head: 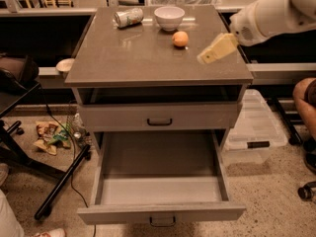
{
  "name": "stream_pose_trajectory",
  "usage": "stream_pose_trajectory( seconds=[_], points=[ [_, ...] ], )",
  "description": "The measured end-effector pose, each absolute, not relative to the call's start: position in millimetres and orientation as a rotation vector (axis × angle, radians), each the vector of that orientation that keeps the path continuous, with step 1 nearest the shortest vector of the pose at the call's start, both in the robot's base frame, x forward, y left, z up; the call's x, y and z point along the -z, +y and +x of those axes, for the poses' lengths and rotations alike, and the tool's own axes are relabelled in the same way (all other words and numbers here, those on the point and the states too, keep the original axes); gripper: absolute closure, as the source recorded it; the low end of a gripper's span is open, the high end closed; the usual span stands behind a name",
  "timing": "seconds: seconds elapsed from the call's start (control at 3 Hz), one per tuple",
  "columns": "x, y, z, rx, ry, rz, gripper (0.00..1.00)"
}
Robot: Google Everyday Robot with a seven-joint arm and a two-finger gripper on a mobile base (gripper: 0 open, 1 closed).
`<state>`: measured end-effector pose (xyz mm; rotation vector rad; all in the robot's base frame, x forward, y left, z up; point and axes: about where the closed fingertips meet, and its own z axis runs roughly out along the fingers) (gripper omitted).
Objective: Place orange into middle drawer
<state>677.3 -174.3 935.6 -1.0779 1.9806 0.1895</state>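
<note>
The orange (179, 39) in front of the white bowl belongs in the middle drawer, so my gripper goes to it next and closes around it.
The orange (180, 38) sits on the grey cabinet top (128, 58), toward the back right, just in front of a white bowl. The middle drawer (160, 189) is pulled fully open below a shut drawer front; its flat grey inside holds nothing. My gripper (206, 58) with cream-coloured fingers hangs from the white arm at the upper right. It hovers over the cabinet top's right side, to the right of and a little nearer than the orange, apart from it.
A white bowl (169, 18) and a silver-green can (129, 17) lying on its side are at the back of the top. A clear plastic bin (256, 130) stands right of the cabinet. Chair legs (59, 186) and litter (49, 135) lie at the left.
</note>
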Motion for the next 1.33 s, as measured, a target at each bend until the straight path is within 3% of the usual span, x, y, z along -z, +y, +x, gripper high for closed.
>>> stream_pose_trajectory(
  seconds=[0.67, 1.33],
  points=[
    [-927.1, -118.4, 752.3, -0.272, 1.948, -0.955, 0.00],
    [-915.9, -118.4, 765.4, -0.301, 1.940, -0.912, 0.00]
  ],
)
